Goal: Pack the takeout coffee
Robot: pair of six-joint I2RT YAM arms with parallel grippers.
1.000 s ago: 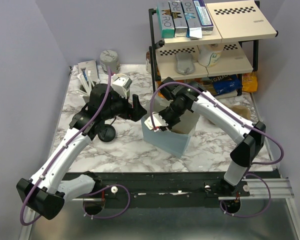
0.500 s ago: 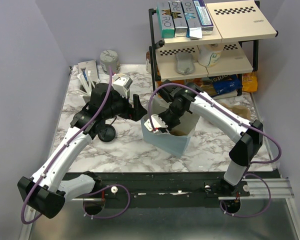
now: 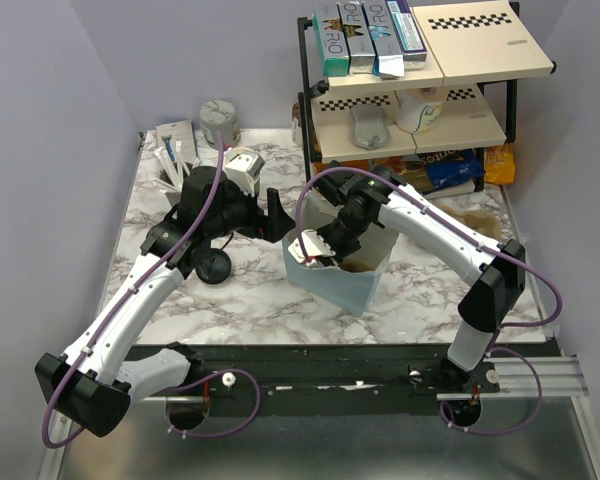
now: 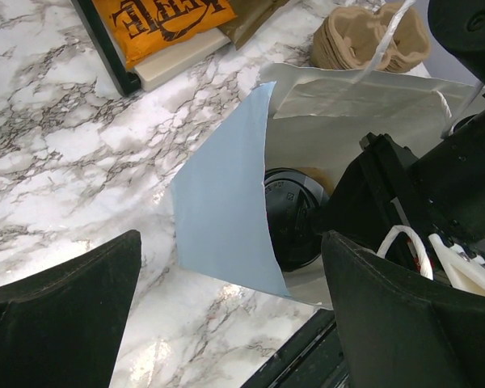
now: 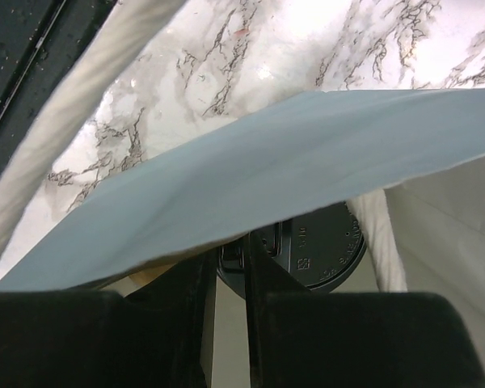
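Note:
Next, my left gripper goes to the white straws in the gray cup and closes on one straw's upper end (image 3: 167, 160).
The takeout coffee (image 4: 289, 212) stands inside a light blue paper bag (image 3: 336, 282) with a white lining; only its round black lid shows, also in the right wrist view (image 5: 327, 242). My right gripper (image 5: 231, 252) reaches down into the bag (image 5: 267, 170) and is shut near the lid; in the top view it (image 3: 327, 248) is at the bag's mouth. My left gripper (image 3: 277, 214) is open wide at the bag's left edge. In the left wrist view it (image 4: 230, 242) straddles the bag's blue wall (image 4: 222, 202) without gripping it.
A loose flat black lid (image 3: 213, 266) lies left of the bag. A black wire rack (image 3: 410, 100) with boxes and snack packs stands at the back right. Brown cup carriers (image 4: 372, 36) lie beyond the bag. A cup of paper-wrapped straws (image 3: 175, 155) is at the back left.
My right gripper has sunk a little deeper into the bag with the coffee. My left gripper has shifted slightly right toward the bag's edge.

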